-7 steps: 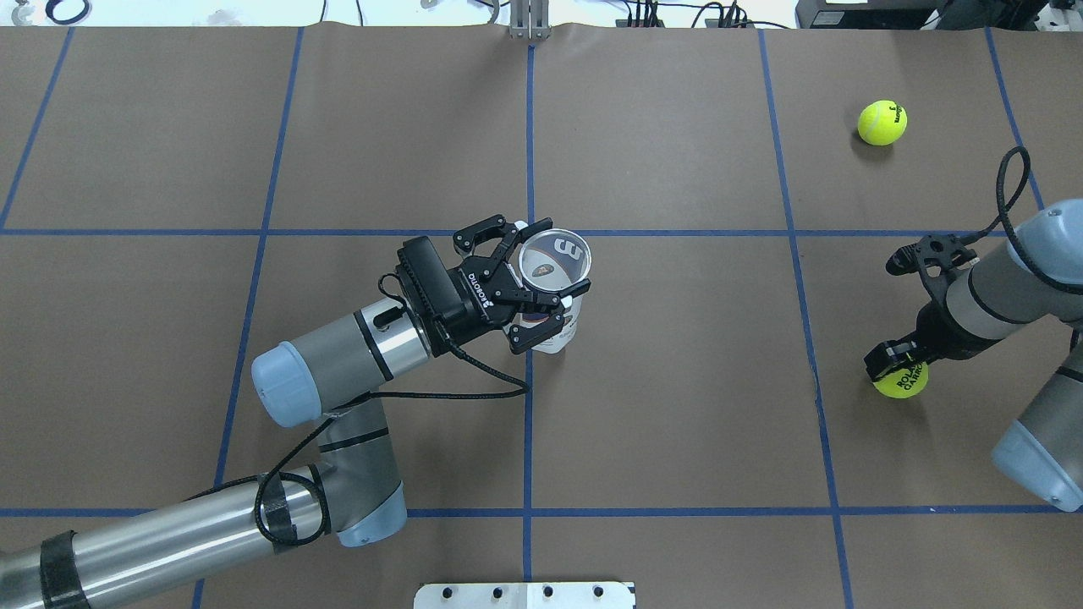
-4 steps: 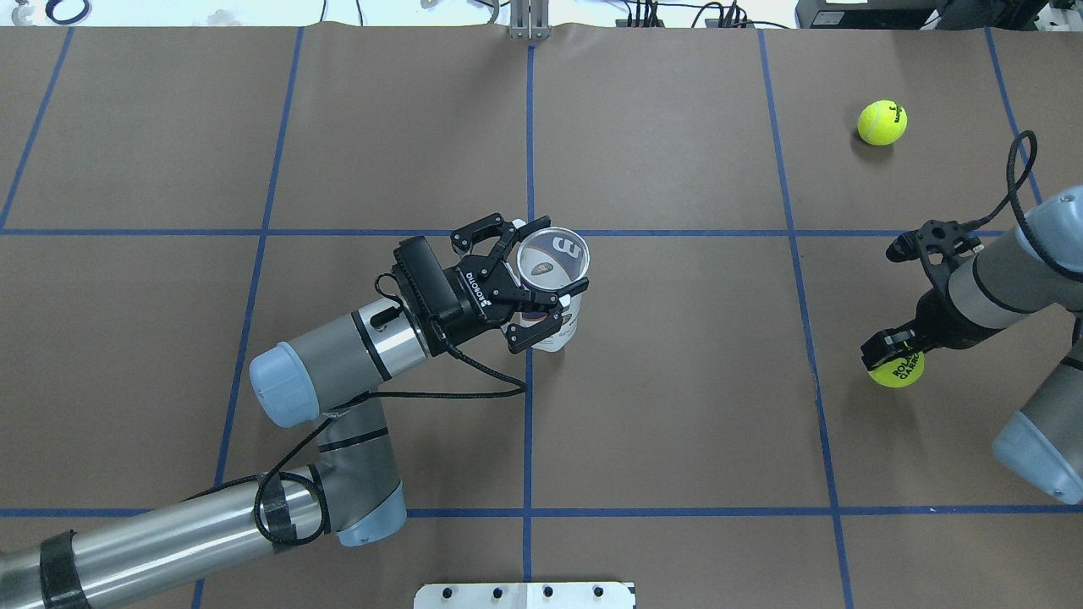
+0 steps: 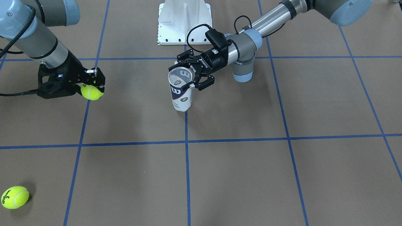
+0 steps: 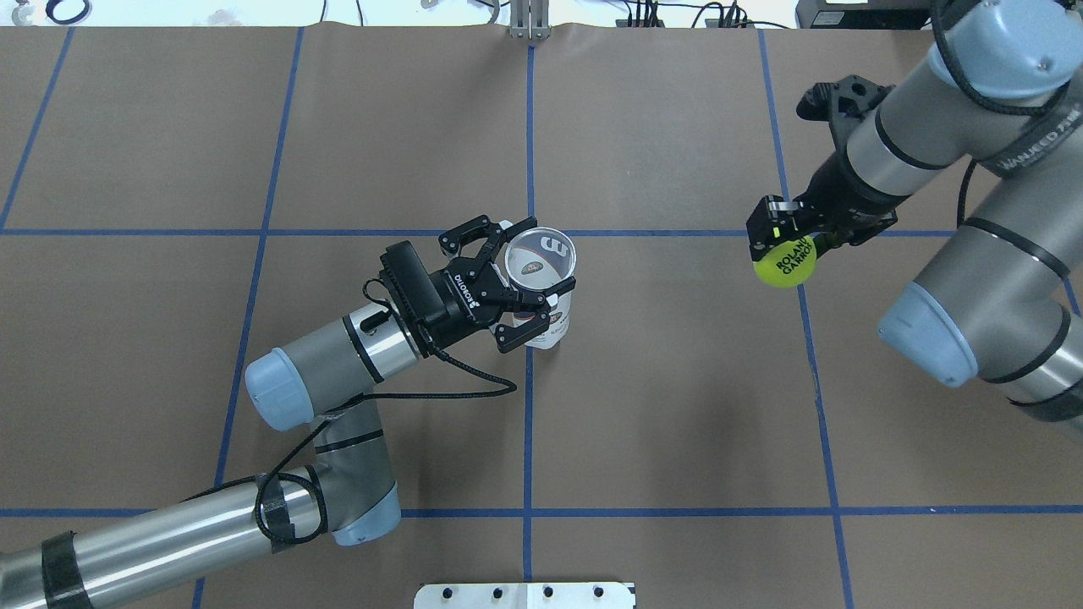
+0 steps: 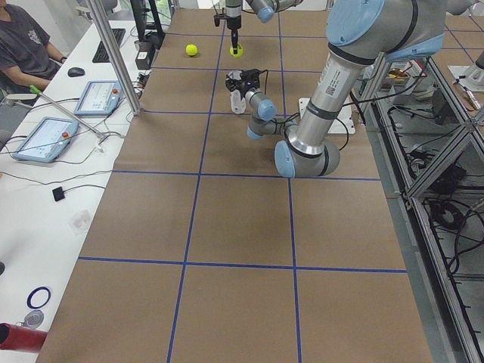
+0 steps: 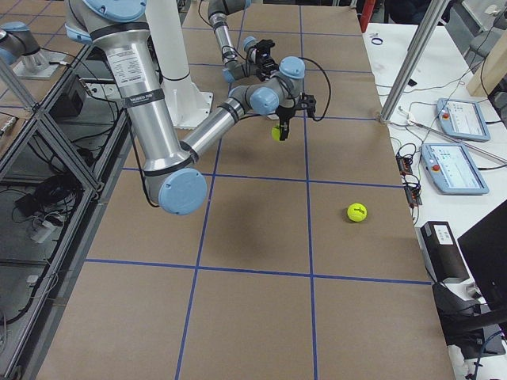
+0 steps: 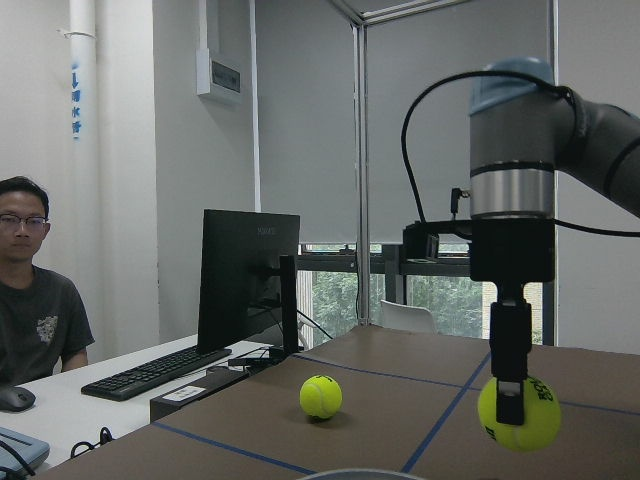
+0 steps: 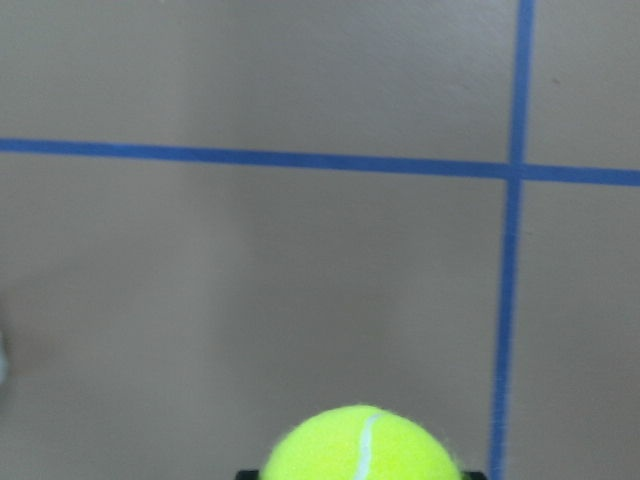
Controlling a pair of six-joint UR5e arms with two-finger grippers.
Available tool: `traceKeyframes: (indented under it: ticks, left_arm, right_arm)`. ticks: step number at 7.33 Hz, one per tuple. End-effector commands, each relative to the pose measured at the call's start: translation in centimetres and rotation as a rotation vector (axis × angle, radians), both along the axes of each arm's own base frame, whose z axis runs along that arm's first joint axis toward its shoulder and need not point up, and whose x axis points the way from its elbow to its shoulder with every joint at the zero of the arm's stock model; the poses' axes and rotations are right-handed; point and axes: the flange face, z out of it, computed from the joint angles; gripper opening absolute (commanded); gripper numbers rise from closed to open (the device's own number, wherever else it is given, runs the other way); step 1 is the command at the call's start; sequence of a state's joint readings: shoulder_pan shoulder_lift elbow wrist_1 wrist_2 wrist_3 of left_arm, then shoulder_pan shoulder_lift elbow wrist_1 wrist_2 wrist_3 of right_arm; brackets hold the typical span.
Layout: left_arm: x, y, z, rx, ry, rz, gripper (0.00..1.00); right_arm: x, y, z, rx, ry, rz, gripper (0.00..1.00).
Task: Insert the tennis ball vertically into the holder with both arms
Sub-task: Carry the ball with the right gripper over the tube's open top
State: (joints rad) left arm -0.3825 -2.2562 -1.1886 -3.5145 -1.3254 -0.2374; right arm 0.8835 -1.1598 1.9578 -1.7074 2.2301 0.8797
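Observation:
I should use my right gripper to let the tennis ball go in the opening of the holder [image 3: 180, 74], beside where my left gripper is.
The holder [image 4: 551, 322], a clear can with a navy-and-white label, stands upright near the table's middle with its mouth open upward; it also shows in the front view [image 3: 181, 96]. My left gripper [image 4: 530, 276] is shut on the holder near its rim, also seen in the front view [image 3: 189, 75]. My right gripper [image 4: 774, 241] is shut on a yellow tennis ball [image 4: 785, 264] and holds it above the table, well to the right of the holder and apart from it. The held ball also shows in the front view [image 3: 92, 92], the left wrist view [image 7: 519, 412] and the right wrist view [image 8: 365, 445].
A second tennis ball [image 3: 15, 197] lies on the table at the far right, also in the right side view [image 6: 356, 212]; overhead my right arm hides it. The white pedestal base [image 3: 183, 22] stands at the robot's side. An operator [image 5: 23, 45] sits beyond the table.
My right arm has lifted the ball off the table and carried it farther away and to the left, toward the holder. My left gripper and the holder have shifted slightly left.

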Motion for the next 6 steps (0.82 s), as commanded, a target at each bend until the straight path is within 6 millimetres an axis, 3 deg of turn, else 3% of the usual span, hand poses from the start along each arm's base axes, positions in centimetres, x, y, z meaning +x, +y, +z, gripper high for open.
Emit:
traceKeyframes:
  ticks: [1, 4, 6]
  left_arm:
    - [0.0, 0.0, 0.3, 0.003, -0.006, -0.004, 0.84]
    - [0.0, 0.0, 0.3, 0.003, -0.006, -0.004, 0.84]
    - [0.0, 0.0, 0.5, 0.002, -0.009, -0.004, 0.84]
  right_arm:
    - [-0.8, -0.1, -6.8, -0.009, -0.028, 0.035, 0.00]
    - [-4.7, 0.5, -14.1, -0.065, -0.090, 0.095, 0.00]
    - [-7.3, 1.8, -17.7, -0.081, -0.112, 0.120, 0.00]
